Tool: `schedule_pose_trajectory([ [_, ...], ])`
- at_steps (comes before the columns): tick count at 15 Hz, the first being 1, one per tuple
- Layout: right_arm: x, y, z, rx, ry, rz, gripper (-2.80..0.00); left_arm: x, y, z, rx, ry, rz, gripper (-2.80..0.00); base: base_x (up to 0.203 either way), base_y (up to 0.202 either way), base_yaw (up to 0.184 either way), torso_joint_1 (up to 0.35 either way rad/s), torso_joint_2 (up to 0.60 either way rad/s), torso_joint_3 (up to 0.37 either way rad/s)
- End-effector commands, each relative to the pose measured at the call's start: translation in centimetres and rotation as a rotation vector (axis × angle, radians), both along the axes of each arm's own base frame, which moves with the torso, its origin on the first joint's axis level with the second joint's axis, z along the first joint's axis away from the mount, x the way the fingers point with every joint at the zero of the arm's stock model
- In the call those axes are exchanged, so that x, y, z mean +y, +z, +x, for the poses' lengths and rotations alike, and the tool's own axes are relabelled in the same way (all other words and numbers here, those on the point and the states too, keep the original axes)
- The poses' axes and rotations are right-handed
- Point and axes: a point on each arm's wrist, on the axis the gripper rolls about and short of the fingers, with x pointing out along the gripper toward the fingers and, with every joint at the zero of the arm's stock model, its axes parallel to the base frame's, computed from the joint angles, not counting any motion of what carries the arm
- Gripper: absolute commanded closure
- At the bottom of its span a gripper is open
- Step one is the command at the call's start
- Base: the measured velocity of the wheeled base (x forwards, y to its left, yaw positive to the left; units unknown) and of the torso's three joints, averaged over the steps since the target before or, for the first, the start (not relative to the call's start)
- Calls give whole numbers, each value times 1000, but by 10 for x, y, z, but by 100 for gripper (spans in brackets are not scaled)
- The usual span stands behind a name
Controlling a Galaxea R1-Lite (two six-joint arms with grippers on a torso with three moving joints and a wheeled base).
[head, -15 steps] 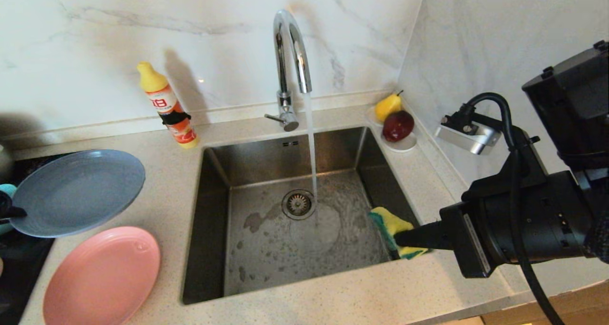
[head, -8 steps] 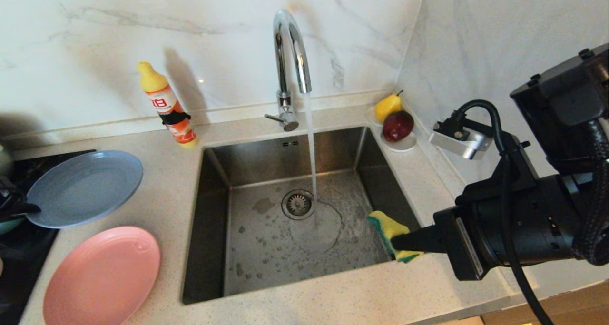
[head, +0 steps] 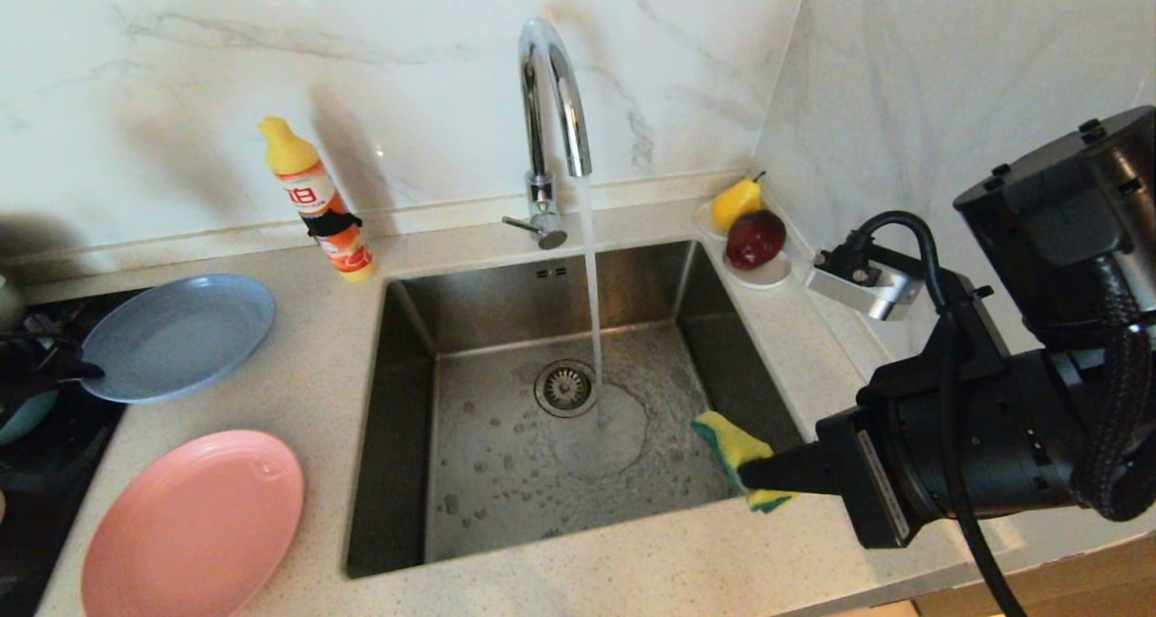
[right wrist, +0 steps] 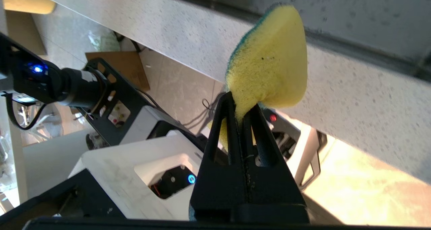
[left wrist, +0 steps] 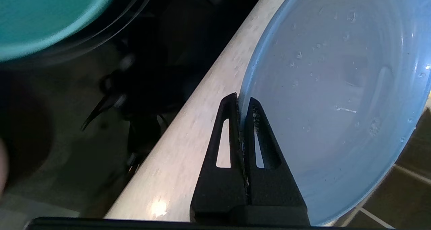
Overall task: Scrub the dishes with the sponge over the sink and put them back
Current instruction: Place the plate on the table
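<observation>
Next, my left gripper releases the grey-blue plate on the counter (head: 221, 328) between the black hob and the orange detergent bottle.
The grey-blue plate (head: 176, 337) hangs low over the counter left of the sink (head: 406, 418), wet with drops (left wrist: 336, 88). My left gripper (head: 81, 369) (left wrist: 242, 102) is shut on its left rim. The salmon-pink plate (head: 194, 522) lies on the counter nearer to me. Part of the teal bowl (head: 23, 416) (left wrist: 43, 18) shows at the far left. My right gripper (head: 754, 477) (right wrist: 240, 102) is shut on the yellow-and-green sponge (head: 736, 450) (right wrist: 269, 65), held above the sink's near right corner. The pale bowl is out of view.
The chrome tap (head: 546, 102) is running, its stream (head: 591, 283) falling beside the drain (head: 566, 387). An orange detergent bottle (head: 316, 201) stands behind the sink at the left. A white saucer (head: 768, 274) with a pear and a red fruit sits at the back right. A black hob (head: 45, 472) borders the counter on the left.
My left gripper has lowered the grey-blue plate toward the counter and carried it a little farther back. The right gripper and sponge have barely shifted.
</observation>
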Motion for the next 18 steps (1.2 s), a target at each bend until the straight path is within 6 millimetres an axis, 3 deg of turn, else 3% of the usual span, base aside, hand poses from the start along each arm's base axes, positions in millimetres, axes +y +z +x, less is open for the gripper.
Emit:
schedule_pose_trajectory([
  [1, 1, -3, 1, 1, 2, 3, 0, 4, -15, 19, 15, -25, -14, 0, 0, 0, 0, 0, 0, 0],
  [7, -1, -1, 0, -5, 3, 6, 0, -10, -16, 48, -1, -88, -5, 0, 0, 0, 0, 0, 0, 0],
  [15, 0, -5, 1, 6, 1, -2, 0, -1, -29, 65, 47, -72, -32, 0, 0, 0, 0, 0, 0, 0],
  [16, 0, -5, 1, 6, 1, -2, 0, -2, -25, 64, 41, -72, -29, -280, 0, 0, 0, 0, 0, 0],
  [18, 0, -2, 0, -2, 3, 5, 0, -5, -14, 61, 19, -71, -18, -280, 0, 0, 0, 0, 0, 0],
])
